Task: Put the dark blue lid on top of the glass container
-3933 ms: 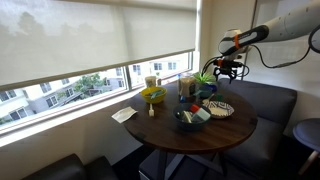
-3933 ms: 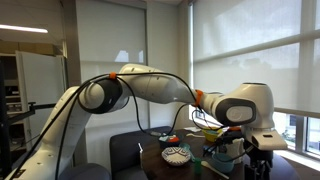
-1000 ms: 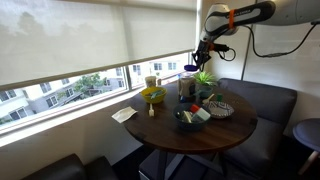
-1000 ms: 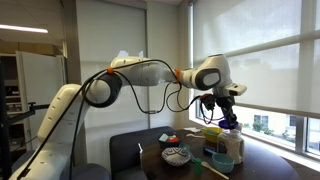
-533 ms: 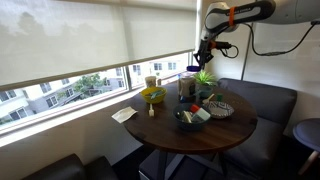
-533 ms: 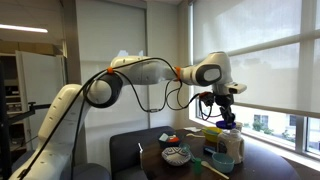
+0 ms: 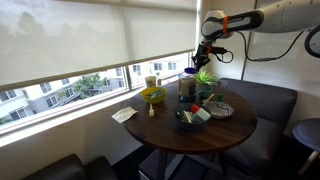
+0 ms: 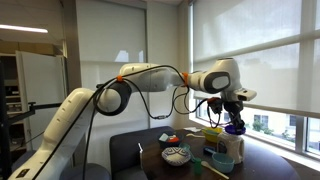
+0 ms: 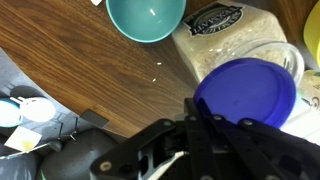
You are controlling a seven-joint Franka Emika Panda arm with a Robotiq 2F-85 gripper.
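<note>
Next, my gripper releases the dark blue lid so that it is left on the round rim of the glass container (image 7: 187, 73) (image 9: 258, 78) beside the teal bowl.
My gripper (image 9: 200, 108) is shut on the edge of the dark blue lid (image 9: 245, 90), which fills the right of the wrist view. Directly below the lid lies the glass container (image 9: 235, 40), a see-through jar with pale grainy contents and a dark label; the lid covers part of its rim. In an exterior view the gripper (image 7: 199, 66) holds the lid (image 7: 191, 70) in the air, a short way above the jar (image 7: 185, 88) on the round wooden table (image 7: 160, 130). Elsewhere, in an exterior view, the gripper (image 8: 232, 120) hangs with the lid (image 8: 235, 128) under it.
A teal bowl (image 9: 146, 18) stands beside the jar. A yellow-green bowl (image 7: 152, 95), a tan cup (image 7: 151, 81), a patterned plate (image 7: 220, 108), a dark bowl (image 7: 190, 118) and a white napkin (image 7: 124, 115) share the table. A window is behind and a bench seat to the side.
The arm has gripped the lid and carried it up and across, closer to the jar's top. Nothing else on the table has moved.
</note>
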